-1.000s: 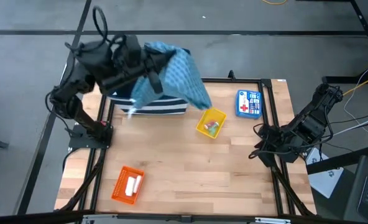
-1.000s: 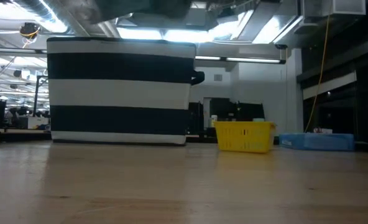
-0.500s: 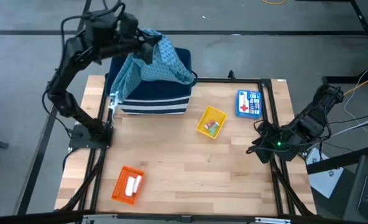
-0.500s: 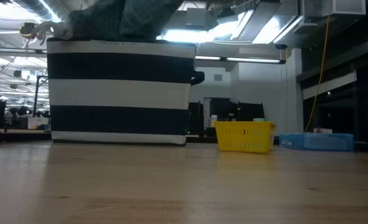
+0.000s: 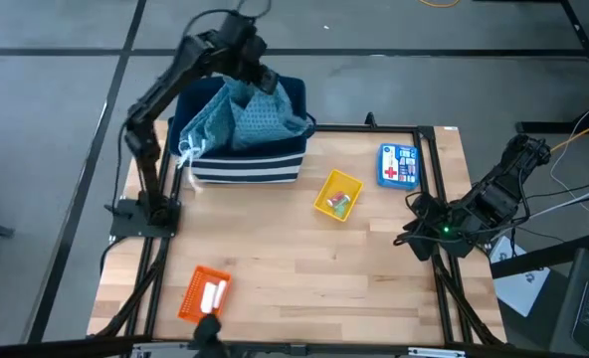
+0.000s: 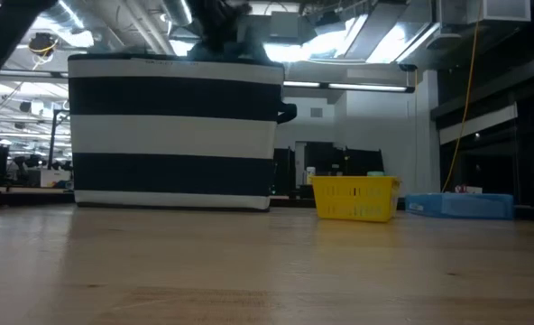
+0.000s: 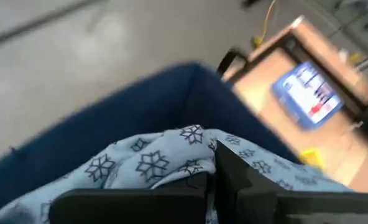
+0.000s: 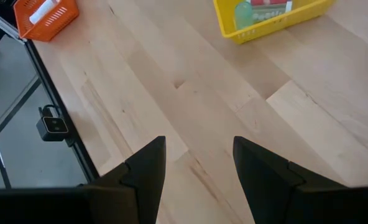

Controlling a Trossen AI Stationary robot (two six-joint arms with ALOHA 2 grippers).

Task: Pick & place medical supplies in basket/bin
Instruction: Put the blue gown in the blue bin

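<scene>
The teal-blue patterned cloth, now held up over the bin, will be let go by my left gripper down inside the striped bin [image 5: 250, 145], along its near side.
The teal-blue patterned cloth [image 5: 240, 119] hangs bunched over the navy-and-white striped bin [image 5: 245, 169] at the table's far left, and its white strings [image 5: 185, 154] hang over the bin's near left corner. My left gripper [image 5: 258, 75] stands over the bin's far side, shut on the cloth [image 7: 153, 165]. White rolls [image 5: 213, 294] lie in an orange basket [image 5: 203, 296]. Small tubes [image 5: 340, 204] lie in a yellow basket [image 5: 336, 195]. My right gripper [image 8: 198, 168] waits open by the table's right edge. My left gripper comes from above, pointing down into the bin, and has a gathered fold of the cloth's top [image 7: 193, 146] between its shut fingers [image 7: 234, 177]. The cloth hangs slack over the bin below them. How many layers it has cannot be told.
A blue first-aid box [image 5: 398, 165] lies flat near the table's far right corner, right of the yellow basket [image 6: 354, 197]. The striped bin [image 6: 172, 131] stands tall at the far left. Bare wood spans the middle and near right of the table [image 5: 314, 268].
My left gripper has shifted slightly toward the far edge and has gone far down. The cloth, which hung spread out above the bin, has sunk toward it and now hangs bunched over it.
</scene>
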